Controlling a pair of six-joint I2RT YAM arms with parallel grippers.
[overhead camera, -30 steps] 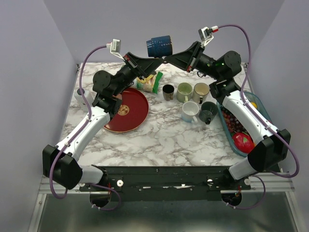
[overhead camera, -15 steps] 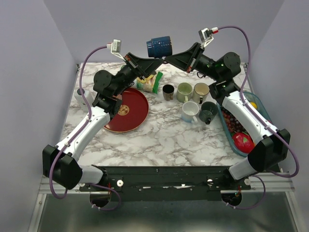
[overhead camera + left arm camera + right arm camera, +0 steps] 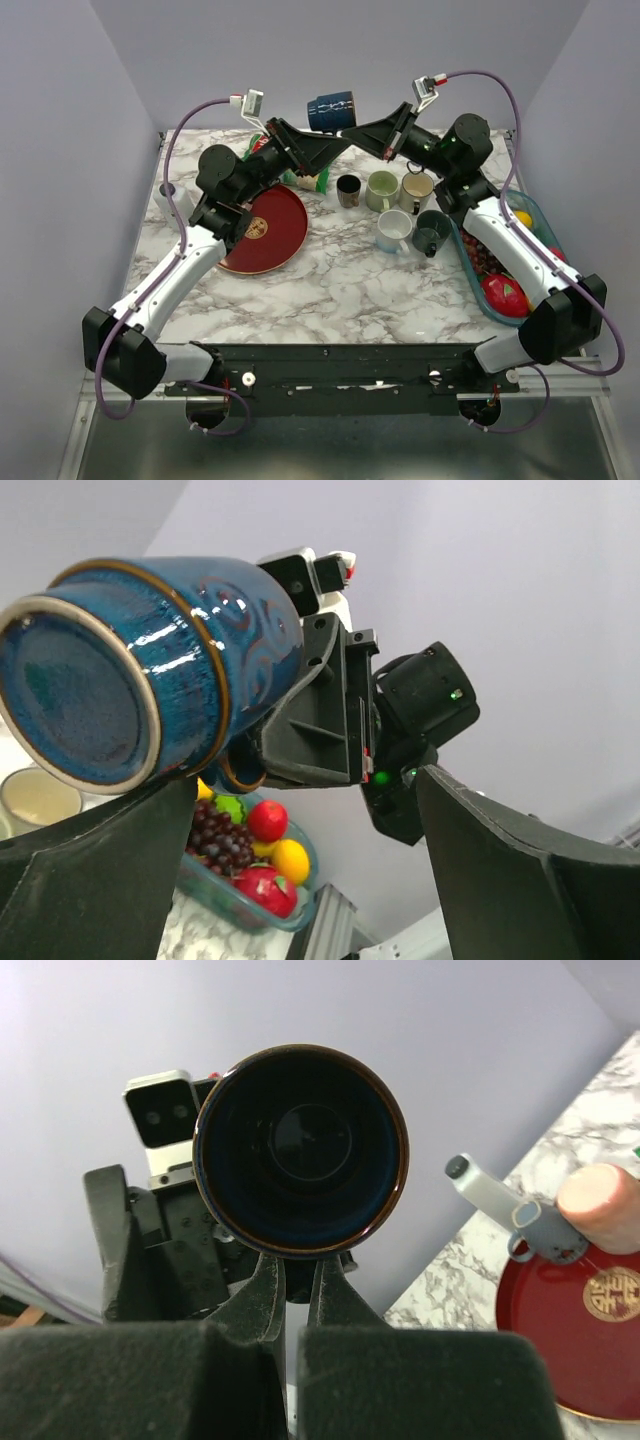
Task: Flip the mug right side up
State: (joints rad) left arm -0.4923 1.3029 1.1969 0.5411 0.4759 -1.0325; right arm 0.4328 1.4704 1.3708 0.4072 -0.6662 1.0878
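Next, my right gripper releases the blue mug and leaves it on the marble (image 3: 358, 231), in the space between the red plate and the white mug. The blue mug still hangs high above the table's middle.
The blue mug (image 3: 332, 110) hangs on its side in the air above the middle of the table. My right gripper (image 3: 356, 128) is shut on its handle from the right. In the right wrist view the mug's dark inside (image 3: 300, 1150) faces the camera, and the right gripper (image 3: 298, 1265) is pinched on the handle just below the rim. My left gripper (image 3: 335, 142) is open just under the mug. In the left wrist view the mug's base (image 3: 80, 690) shows at the upper left, and the left gripper (image 3: 305, 775) has its fingers wide apart and touching nothing.
A red plate (image 3: 265, 235) lies on the marble table left of centre. Several mugs (image 3: 382, 190) stand in a cluster at the middle right. A clear fruit container (image 3: 500, 270) sits along the right edge, and a green snack bag (image 3: 310, 178) lies behind the plate.
My left gripper has let go of the mug and now stands open just below it. The right gripper has shut on the handle and now holds the mug alone.
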